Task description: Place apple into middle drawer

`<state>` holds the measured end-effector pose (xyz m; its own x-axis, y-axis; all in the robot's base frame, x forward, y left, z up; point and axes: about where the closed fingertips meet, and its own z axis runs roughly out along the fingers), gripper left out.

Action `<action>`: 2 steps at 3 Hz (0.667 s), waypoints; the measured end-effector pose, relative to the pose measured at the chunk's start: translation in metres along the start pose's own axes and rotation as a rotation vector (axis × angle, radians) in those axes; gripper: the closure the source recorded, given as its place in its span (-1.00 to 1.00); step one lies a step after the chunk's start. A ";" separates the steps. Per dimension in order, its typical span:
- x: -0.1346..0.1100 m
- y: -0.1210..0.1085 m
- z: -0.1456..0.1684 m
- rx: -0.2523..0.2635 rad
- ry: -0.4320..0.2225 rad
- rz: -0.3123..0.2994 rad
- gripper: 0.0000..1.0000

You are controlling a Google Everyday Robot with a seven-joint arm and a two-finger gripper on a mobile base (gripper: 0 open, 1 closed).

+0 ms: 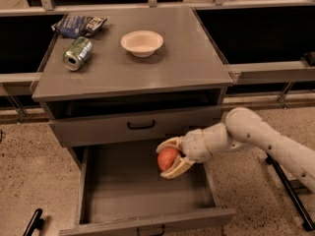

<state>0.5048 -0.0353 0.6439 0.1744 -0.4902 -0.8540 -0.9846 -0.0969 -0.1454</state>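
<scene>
The apple, now held above the open middle drawer, will be let go by my gripper on the bare grey drawer's bottom, toward the front panel (155, 189), in line with its handle.
The gripper (168, 158) is shut on the apple (167, 159), a small red apple with an orange patch. It holds the apple above the right part of the open middle drawer (142, 191), over the drawer floor and just inside the right side wall. The arm (256, 139) reaches in from the right. The drawer is pulled out wide and its grey floor is bare. Above it is the shallower drawer front with a black bar handle (141, 126).
On the cabinet top (187, 63) stand a white bowl (141, 43), a green soda can (78, 53) lying on its side and a dark chip bag (78, 24). A black stand leg (290, 191) is on the floor at right.
</scene>
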 end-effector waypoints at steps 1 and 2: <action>0.044 0.006 0.032 -0.009 0.165 -0.058 1.00; 0.052 0.009 0.039 -0.017 0.175 -0.056 1.00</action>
<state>0.5051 -0.0279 0.5783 0.2297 -0.6266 -0.7447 -0.9732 -0.1421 -0.1805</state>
